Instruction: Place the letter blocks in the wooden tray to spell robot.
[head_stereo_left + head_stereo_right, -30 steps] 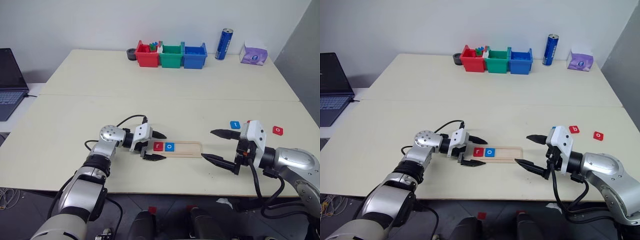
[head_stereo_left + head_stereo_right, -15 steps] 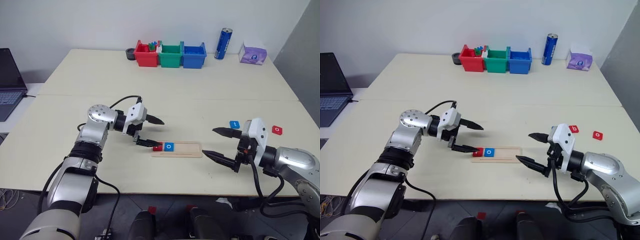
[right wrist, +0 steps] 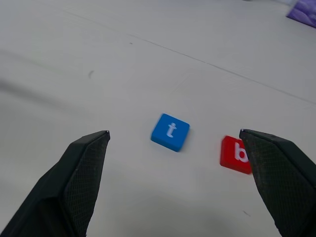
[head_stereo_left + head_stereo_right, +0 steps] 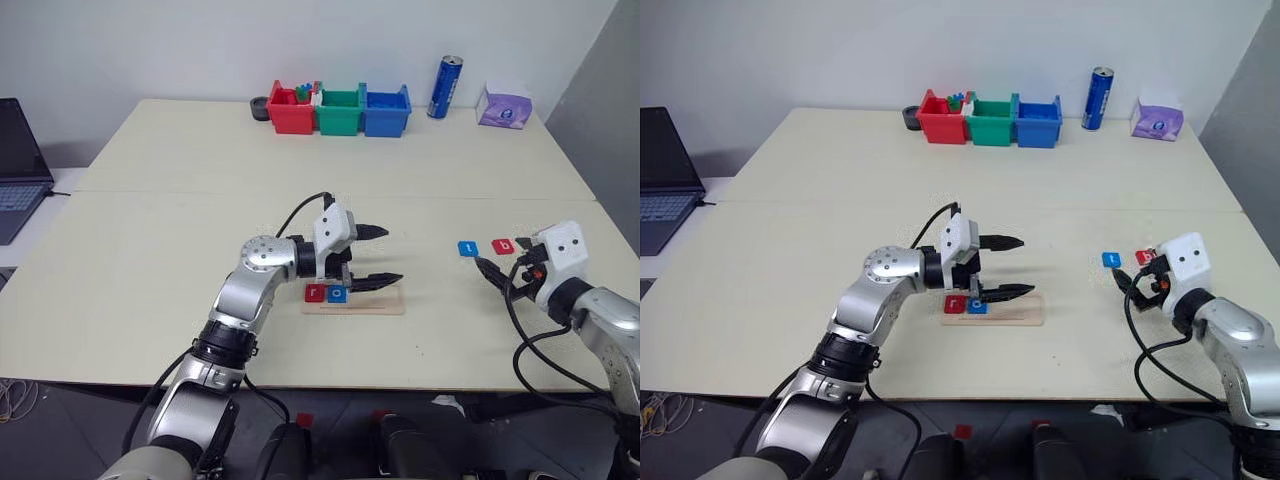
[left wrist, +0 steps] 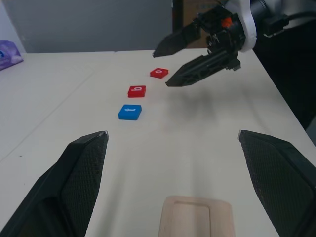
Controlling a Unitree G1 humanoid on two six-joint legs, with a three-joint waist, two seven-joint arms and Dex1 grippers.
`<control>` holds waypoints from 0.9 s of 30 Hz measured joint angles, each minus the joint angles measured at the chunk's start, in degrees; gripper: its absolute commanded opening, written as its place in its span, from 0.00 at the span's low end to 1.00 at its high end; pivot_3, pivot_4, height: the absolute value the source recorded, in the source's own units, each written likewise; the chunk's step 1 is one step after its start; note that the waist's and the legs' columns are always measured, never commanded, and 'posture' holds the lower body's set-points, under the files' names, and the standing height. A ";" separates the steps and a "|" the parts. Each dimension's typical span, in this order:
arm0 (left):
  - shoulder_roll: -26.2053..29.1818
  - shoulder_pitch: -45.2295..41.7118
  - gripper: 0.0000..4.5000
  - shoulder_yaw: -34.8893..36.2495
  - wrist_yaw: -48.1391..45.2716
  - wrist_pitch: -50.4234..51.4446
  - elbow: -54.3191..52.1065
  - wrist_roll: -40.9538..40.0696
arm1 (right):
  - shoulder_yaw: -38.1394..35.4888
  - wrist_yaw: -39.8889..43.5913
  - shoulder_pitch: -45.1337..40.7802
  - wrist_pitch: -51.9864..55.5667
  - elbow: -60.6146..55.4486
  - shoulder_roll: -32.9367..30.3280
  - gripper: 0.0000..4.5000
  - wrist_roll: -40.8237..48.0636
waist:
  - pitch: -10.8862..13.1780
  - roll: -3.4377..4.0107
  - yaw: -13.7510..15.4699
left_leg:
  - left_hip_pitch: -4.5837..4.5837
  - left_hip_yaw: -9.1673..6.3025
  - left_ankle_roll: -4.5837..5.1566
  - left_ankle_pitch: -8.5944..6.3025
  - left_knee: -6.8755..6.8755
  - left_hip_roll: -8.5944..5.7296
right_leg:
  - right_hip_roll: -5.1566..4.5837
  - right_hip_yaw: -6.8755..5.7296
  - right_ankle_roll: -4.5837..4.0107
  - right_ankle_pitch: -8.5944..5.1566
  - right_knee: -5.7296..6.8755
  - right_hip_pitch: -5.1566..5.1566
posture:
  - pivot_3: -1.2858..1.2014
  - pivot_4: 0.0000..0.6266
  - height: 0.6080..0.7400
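The robot's right gripper needs to close on the sides of the red "b" block (image 4: 502, 246) (image 3: 236, 154) next to the blue "t" block, because "b" is the next letter in robot.
The wooden tray (image 4: 385, 299) lies near the front middle of the table. A red "r" block (image 4: 315, 293) and a blue "o" block (image 4: 337, 293) sit at its left end. My left gripper (image 4: 392, 255) hovers open over the tray and points right, holding nothing. A blue "t" block (image 4: 468, 248) and a red "b" block (image 4: 502, 246) lie loose to the right, and a red "o" block (image 5: 158, 73) lies beyond them. My right gripper (image 4: 500, 272) is open and empty just in front of those loose blocks, with the "t" (image 3: 170, 132) ahead between its fingers.
Red (image 4: 293, 110), green (image 4: 341, 110) and blue (image 4: 386, 110) plastic bins stand in a row at the back. A blue can (image 4: 447, 87) and a purple tissue pack (image 4: 505, 105) stand to their right. A laptop (image 4: 15, 170) sits off the table's left side.
My left gripper rose from the tray's left end and swung right, over the tray. My right gripper left the tray's right end and turned out toward the loose blocks. Both stayed open.
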 measured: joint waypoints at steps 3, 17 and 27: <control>-0.74 0.00 0.99 -0.96 2.01 0.93 0.01 0.18 | -0.25 -1.08 -1.43 0.01 3.12 1.46 1.00 -0.67 | 0.00 0.00 -0.02 | 0.00 0.08 0.00 0.00 0.00 -0.01 | 0.00 0.01 -0.02 0.01 -0.01 0.00 | 0.52 0.24 1.00; -2.10 -0.20 0.99 -3.38 4.49 0.41 1.52 1.97 | -2.16 -5.71 -9.99 0.34 15.84 6.78 1.00 -1.58 | -0.01 0.02 -0.24 | 0.00 0.16 0.00 0.00 -0.03 -0.01 | -0.02 0.04 -0.05 0.03 -0.05 -0.01 | 0.52 0.24 1.00; -2.14 -0.13 0.99 -4.68 3.92 1.93 -0.12 1.72 | -2.26 -7.18 -13.06 -2.69 22.72 8.88 1.00 -2.97 | -0.01 0.03 -0.88 | 0.00 0.17 0.00 0.00 -0.05 -0.01 | -0.03 0.05 -0.05 0.03 -0.05 -0.01 | 0.52 0.24 1.00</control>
